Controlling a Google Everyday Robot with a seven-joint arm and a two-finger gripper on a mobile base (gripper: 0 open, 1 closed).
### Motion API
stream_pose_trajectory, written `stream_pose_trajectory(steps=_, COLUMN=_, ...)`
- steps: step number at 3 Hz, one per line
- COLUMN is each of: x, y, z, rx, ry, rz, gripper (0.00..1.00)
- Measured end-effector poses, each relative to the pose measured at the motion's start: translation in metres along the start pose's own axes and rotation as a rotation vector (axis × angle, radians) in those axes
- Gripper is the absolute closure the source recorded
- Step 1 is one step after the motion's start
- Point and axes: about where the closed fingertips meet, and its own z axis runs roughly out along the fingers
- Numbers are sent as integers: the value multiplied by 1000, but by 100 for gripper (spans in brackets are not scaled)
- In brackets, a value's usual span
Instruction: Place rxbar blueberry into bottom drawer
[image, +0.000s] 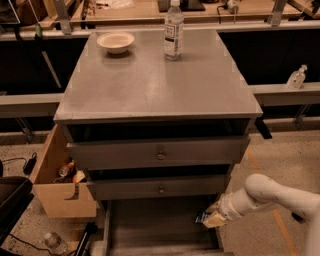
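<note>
The robot's gripper needs to let go of the rxbar blueberry on the bottom drawer's grey bottom (180, 222), a little in from the drawer's side nearest the robot's arm.
The bottom drawer (150, 225) is pulled open below the two upper knobbed drawers; its flat grey floor shows. My gripper (211, 219) comes in from the lower right on a white arm and sits at the drawer's right side, just over its edge. It is shut on the rxbar blueberry (203, 218), a small dark bar whose end sticks out to the left of the fingers, above the drawer's right part.
A grey cabinet top (150, 85) carries a pale bowl (116, 41) and a clear bottle (173, 30). A tan wooden box (57, 185) with clutter stands left of the cabinet. A small bottle (54, 241) lies on the floor at lower left.
</note>
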Motion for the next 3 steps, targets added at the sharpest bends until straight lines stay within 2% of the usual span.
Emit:
stream_pose_trajectory(steps=1, x=-13, y=-32, z=75, rx=-63, ry=73, rz=-27, gripper=100)
stream_pose_trajectory(steps=2, x=-26, y=-45, z=117, rx=-93, ry=35, rz=-80, gripper=100)
stream_pose_trajectory(steps=3, x=-37, y=-34, z=121, rx=-96, ry=-89, rz=-157, gripper=100)
